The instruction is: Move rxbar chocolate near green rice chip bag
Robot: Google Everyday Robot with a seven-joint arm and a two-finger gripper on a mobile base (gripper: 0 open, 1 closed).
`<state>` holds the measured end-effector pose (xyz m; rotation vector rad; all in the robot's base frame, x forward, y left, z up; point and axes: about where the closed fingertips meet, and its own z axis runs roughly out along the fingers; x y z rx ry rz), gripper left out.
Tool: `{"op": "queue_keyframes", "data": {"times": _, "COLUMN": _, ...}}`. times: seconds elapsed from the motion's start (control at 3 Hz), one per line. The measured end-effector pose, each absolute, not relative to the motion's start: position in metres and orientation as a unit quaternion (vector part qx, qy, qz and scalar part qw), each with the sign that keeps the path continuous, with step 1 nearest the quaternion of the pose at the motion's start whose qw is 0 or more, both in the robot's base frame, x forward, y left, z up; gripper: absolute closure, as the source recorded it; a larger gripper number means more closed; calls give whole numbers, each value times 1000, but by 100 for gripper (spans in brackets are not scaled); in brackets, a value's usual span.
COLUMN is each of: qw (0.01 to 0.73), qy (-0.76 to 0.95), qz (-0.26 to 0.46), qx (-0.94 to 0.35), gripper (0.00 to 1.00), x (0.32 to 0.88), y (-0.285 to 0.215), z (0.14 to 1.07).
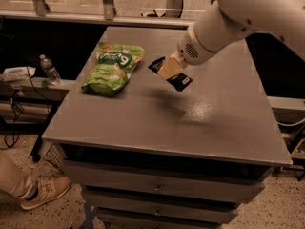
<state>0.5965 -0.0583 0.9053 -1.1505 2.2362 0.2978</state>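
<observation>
My gripper should release the rxbar chocolate, now held tilted above the table's middle, against the near side edge of the green rice chip bag (pixel 139 67).
The green rice chip bag (pixel 112 67) lies flat on the left part of the grey table (pixel 200 118). The gripper (pixel 170 68) hangs above the table's middle, just right of the bag, and is shut on the rxbar chocolate (pixel 179 81), a flat black bar held tilted in the air. The bar's ends stick out on both sides of the tan fingers (pixel 167 68). Its shadow falls on the table below. The white arm (pixel 238 18) comes in from the upper right.
A water bottle (pixel 49 69) and a white pack (pixel 16 73) sit on a low shelf left of the table. A person's shoe (pixel 45 192) is on the floor at lower left. Drawers run under the table's front edge.
</observation>
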Motion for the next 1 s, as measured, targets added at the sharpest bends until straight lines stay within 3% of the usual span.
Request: {"op": "queue_keyframes", "data": {"times": 1.0, "qw": 309, "qy": 797, "qz": 126, "qx": -503, "gripper": 100, "x": 663, "y": 38, "z": 891}}
